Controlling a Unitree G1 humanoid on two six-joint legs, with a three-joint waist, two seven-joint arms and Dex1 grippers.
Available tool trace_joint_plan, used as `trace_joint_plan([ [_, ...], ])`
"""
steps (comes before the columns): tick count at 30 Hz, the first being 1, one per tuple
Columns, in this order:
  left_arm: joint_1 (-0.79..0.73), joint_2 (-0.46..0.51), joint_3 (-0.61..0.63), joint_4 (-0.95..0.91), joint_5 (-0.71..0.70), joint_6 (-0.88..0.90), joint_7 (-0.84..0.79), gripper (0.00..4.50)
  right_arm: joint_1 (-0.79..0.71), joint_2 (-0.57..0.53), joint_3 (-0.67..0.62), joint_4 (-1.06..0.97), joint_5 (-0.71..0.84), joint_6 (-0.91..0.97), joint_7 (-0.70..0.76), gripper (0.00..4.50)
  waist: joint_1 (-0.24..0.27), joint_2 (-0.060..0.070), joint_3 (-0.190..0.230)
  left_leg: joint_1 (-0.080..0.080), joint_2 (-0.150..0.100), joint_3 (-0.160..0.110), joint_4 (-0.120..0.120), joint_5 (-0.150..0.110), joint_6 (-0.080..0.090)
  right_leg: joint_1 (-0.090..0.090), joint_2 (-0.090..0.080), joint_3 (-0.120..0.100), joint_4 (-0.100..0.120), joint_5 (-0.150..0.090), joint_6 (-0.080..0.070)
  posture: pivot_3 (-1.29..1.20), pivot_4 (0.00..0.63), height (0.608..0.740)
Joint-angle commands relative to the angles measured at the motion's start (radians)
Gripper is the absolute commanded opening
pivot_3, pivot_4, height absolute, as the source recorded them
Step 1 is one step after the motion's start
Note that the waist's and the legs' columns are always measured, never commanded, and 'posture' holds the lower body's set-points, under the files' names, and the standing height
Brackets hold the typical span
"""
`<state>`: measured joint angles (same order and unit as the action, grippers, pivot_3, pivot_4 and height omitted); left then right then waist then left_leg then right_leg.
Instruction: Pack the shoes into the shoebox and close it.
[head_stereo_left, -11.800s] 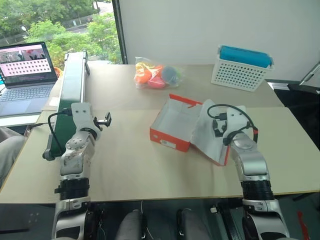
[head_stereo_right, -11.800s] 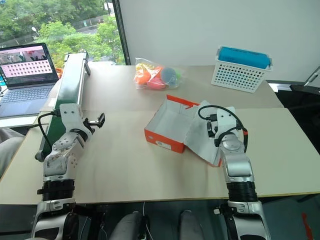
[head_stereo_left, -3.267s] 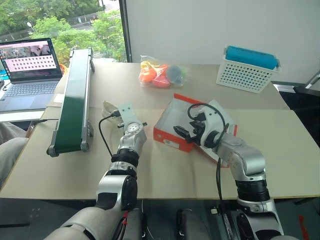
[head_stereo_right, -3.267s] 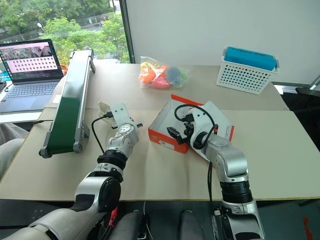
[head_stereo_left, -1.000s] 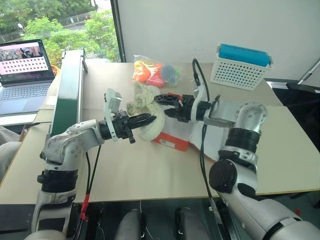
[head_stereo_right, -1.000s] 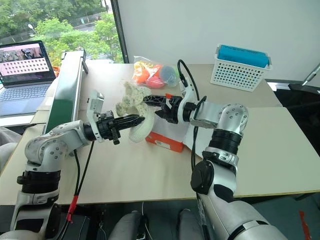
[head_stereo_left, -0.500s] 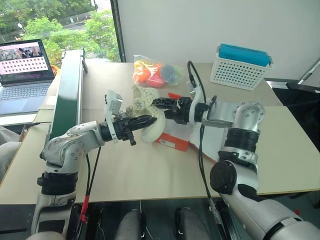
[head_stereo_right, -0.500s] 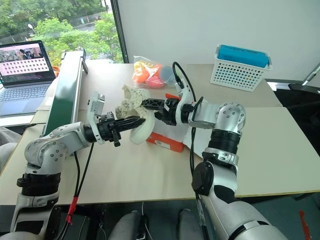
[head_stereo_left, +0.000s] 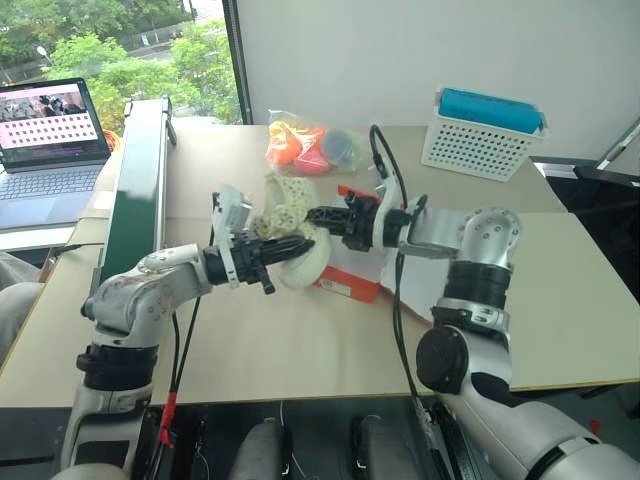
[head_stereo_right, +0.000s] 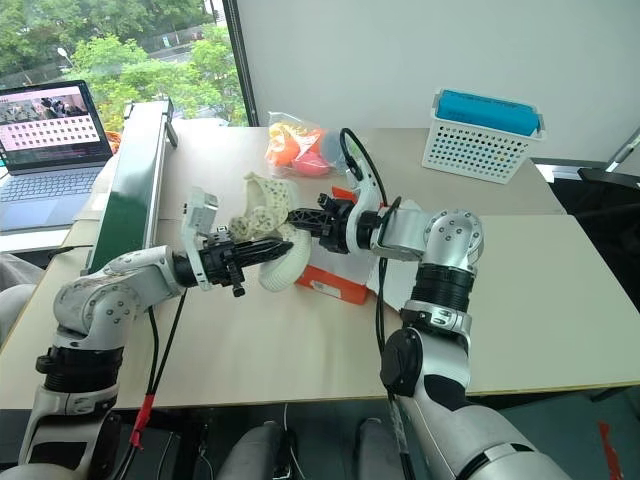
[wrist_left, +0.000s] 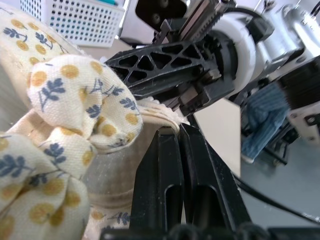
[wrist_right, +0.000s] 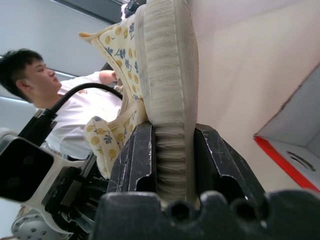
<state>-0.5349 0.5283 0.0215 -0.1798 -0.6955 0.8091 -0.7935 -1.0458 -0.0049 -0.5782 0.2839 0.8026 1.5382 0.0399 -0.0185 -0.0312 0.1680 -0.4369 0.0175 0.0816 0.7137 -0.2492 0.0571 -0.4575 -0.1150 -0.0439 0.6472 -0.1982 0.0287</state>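
I should release the cream shoe from my right gripper inside the orange-red shoebox (head_stereo_left: 366, 246), along the shoebox's side by its open lid.
One cream shoe (head_stereo_left: 288, 222), with yellow-dotted floral cloth and a ribbed pale sole, hangs above the table just left of the shoebox (head_stereo_left: 346, 282). The shoebox is orange-red with a white inside, and its lid lies open to the right. My left gripper (head_stereo_left: 301, 243) reaches in from the left and is shut on the shoe's rim (wrist_left: 159, 111). From the right comes my right gripper (head_stereo_left: 314, 214), whose fingers (wrist_right: 136, 160) press both sides of the sole (wrist_right: 168, 85). Both grippers meet at the shoe.
A green conveyor (head_stereo_left: 142, 180) runs along the table's left side, with a laptop (head_stereo_left: 48, 135) beyond it. A clear bag of orange and blue toys (head_stereo_left: 312, 146) and a white basket with a teal top (head_stereo_left: 484, 132) stand at the back. A person (wrist_right: 35, 80) sits to my left, by the laptop.
My right gripper's fingers have closed from wide open onto the shoe's sole. The shoe has tilted and sunk a little towards the box. The left gripper has kept its hold.
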Motion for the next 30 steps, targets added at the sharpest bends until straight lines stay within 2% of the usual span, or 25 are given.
trace_joint_plan([
  [1,-0.008,-0.010,0.025,-0.001,0.025,-0.041,0.024,0.64,-0.015,-0.003,-0.024,-0.039,0.015,-0.038,-0.002,0.77,0.000,0.000,0.000,0.000,0.000,0.000,0.000,0.000,0.000,0.000,0.000,0.000,0.000,0.000,0.000,0.00,0.150,0.699],
  [2,-0.006,-0.009,0.021,-0.005,0.039,-0.050,0.031,0.85,-0.012,-0.003,-0.024,-0.044,0.012,-0.047,-0.006,0.77,0.000,0.000,0.000,0.000,0.000,0.000,0.000,0.000,0.000,0.000,0.000,0.000,0.000,0.000,0.000,0.00,0.150,0.699],
  [5,0.000,-0.016,0.037,-0.015,0.029,-0.034,0.060,1.95,0.000,-0.015,-0.014,-0.064,-0.019,-0.101,-0.033,0.77,0.000,0.000,0.000,0.000,0.000,0.000,-0.001,0.000,0.000,0.000,0.000,0.000,0.000,0.000,0.000,0.00,0.150,0.699],
  [9,0.018,-0.007,0.067,-0.020,0.037,-0.039,0.097,1.95,0.023,-0.057,-0.022,-0.053,-0.128,-0.274,-0.134,0.77,0.002,0.000,0.000,0.000,0.000,0.000,0.000,0.000,0.000,0.000,0.000,0.000,0.000,0.000,0.000,0.00,0.150,0.699],
  [13,0.058,0.010,0.089,-0.038,0.036,-0.038,0.106,1.95,0.080,-0.080,0.004,-0.096,-0.206,-0.337,-0.211,0.77,0.004,0.000,0.000,0.000,0.000,0.000,-0.001,0.000,0.000,0.000,0.000,0.000,-0.001,0.000,0.000,0.00,0.150,0.699],
  [21,0.106,0.049,0.078,-0.071,0.051,-0.049,0.084,1.95,0.181,-0.083,0.045,-0.166,-0.274,-0.267,-0.298,0.77,-0.008,0.001,0.001,0.000,0.001,0.001,-0.001,0.000,-0.001,-0.002,0.000,0.002,0.000,0.000,0.000,0.00,0.150,0.699],
  [30,0.084,0.040,0.072,-0.066,0.063,-0.051,0.084,1.95,0.192,-0.140,0.228,-0.061,-0.424,-0.275,-0.283,0.77,-0.007,0.001,0.001,0.001,0.000,0.002,-0.001,0.000,0.000,-0.001,0.000,0.002,0.000,0.000,0.000,0.00,0.150,0.699],
])
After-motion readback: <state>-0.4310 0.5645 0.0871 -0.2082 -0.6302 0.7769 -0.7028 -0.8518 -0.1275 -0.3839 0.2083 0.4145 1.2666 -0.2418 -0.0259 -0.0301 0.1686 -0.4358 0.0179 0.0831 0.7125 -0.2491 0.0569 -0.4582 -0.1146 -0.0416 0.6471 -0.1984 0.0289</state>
